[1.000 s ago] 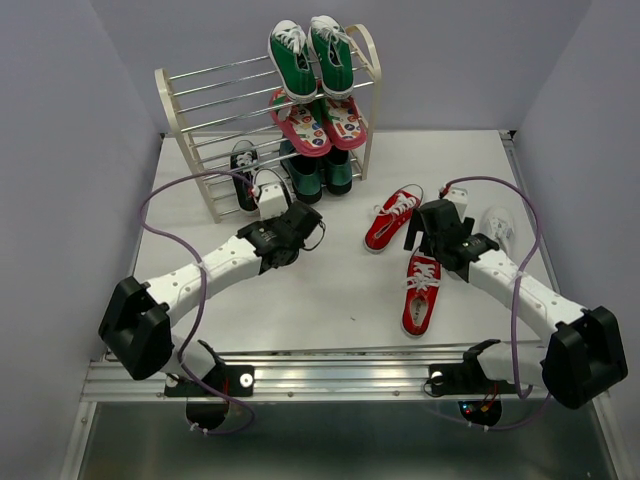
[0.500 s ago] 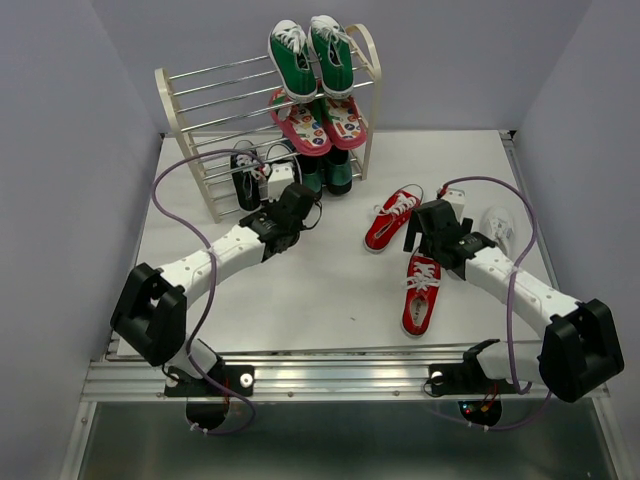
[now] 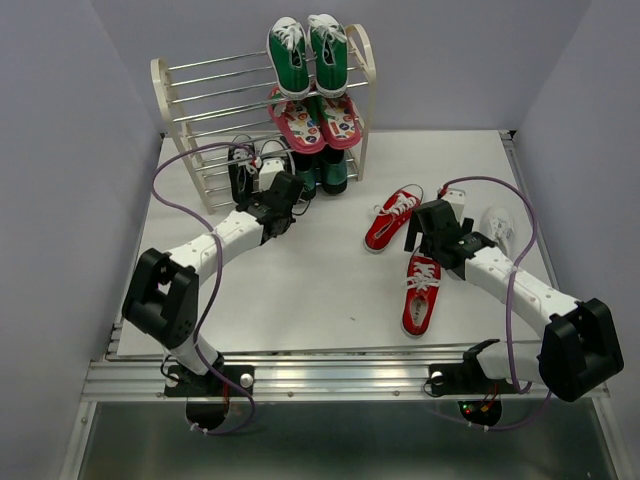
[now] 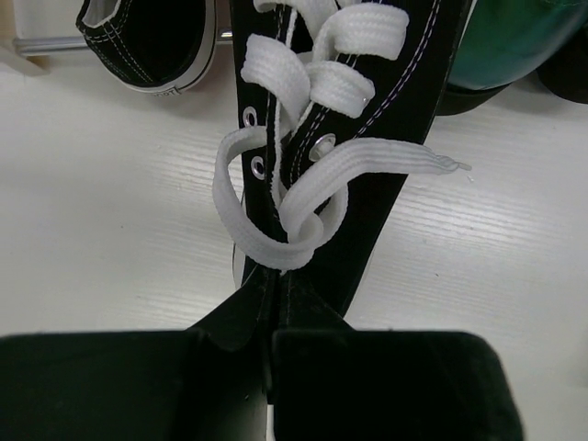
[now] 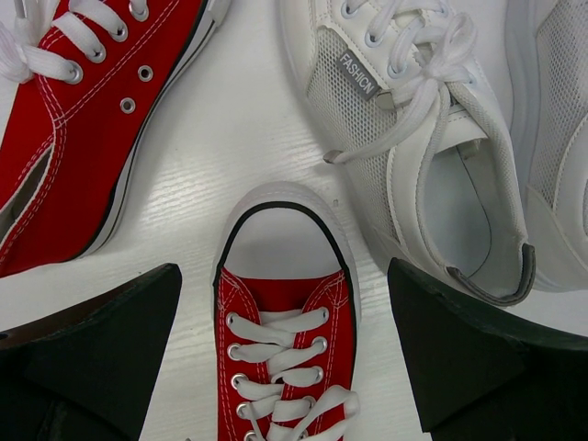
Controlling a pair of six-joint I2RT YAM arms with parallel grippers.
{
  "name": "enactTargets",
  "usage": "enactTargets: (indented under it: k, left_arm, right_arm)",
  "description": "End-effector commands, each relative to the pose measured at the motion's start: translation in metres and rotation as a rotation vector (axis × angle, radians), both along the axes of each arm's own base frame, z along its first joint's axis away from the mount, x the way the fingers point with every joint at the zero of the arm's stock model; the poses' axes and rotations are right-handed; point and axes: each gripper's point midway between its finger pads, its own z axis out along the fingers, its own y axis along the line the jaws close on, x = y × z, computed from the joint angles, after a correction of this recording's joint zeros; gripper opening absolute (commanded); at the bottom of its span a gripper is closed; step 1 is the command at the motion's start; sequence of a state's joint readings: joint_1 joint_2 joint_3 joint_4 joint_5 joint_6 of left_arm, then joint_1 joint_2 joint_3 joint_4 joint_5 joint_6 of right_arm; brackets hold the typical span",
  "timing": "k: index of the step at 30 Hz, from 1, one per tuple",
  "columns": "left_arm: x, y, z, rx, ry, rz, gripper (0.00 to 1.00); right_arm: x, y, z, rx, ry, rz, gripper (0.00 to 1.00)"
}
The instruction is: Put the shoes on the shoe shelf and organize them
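Observation:
I should let go of the black sneaker with my left gripper on the lowest level (image 3: 270,174), between the other black sneaker and the dark green shoes.
My left gripper (image 3: 272,176) is shut on a black sneaker (image 4: 349,138) with white laces, gripped at its upper edge, at the foot of the shoe shelf (image 3: 190,100). The other black sneaker (image 3: 240,172) sits on the lowest tier and shows in the left wrist view (image 4: 152,41). My right gripper (image 3: 432,228) is open, and its fingers (image 5: 92,358) straddle the toe of a red sneaker (image 5: 285,303) lying on the table without touching it. The second red sneaker (image 3: 390,216) lies to its left. Two white sneakers (image 3: 497,226) lie at the right, close beside my right finger (image 5: 413,138).
Green sneakers (image 3: 310,52) stand on the shelf's top tier, pink patterned sandals (image 3: 316,120) on the tier below, and dark green shoes (image 3: 322,172) lower down at the right. The left halves of the upper tiers hold nothing. Grey walls enclose the table.
My left arm has stretched forward and carried the black sneaker up to the shelf's lowest tier, beside the other black sneaker. The right gripper has barely moved.

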State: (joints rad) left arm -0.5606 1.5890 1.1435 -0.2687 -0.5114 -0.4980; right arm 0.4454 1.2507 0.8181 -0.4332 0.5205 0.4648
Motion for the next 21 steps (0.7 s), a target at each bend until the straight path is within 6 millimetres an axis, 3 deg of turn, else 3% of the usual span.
enactTargets:
  k: [1, 3, 8, 13, 21]
  left_arm:
    - [0.038, 0.008, 0.070, -0.110, -0.249, 0.132, 0.00]
    - [0.030, 0.011, 0.064, -0.119, -0.238, 0.135, 0.00]
    - [0.011, 0.023, 0.083, -0.151, -0.271, 0.153, 0.00]
    - [-0.001, 0.031, 0.087, -0.150, -0.266, 0.159, 0.00]
    - [-0.013, 0.033, 0.074, -0.171, -0.237, 0.149, 0.00]
  right_arm:
    - [0.016, -0.002, 0.020, -0.009, -0.075, -0.023, 1.00]
    - [0.016, -0.002, 0.019, -0.009, -0.074, -0.024, 1.00]
    - [0.017, 0.002, 0.021, 0.005, -0.074, -0.015, 1.00]
    - [0.022, 0.013, 0.031, 0.038, -0.095, 0.045, 1.00]
    - [0.051, 0.062, 0.097, 0.187, -0.316, 0.275, 1.00]
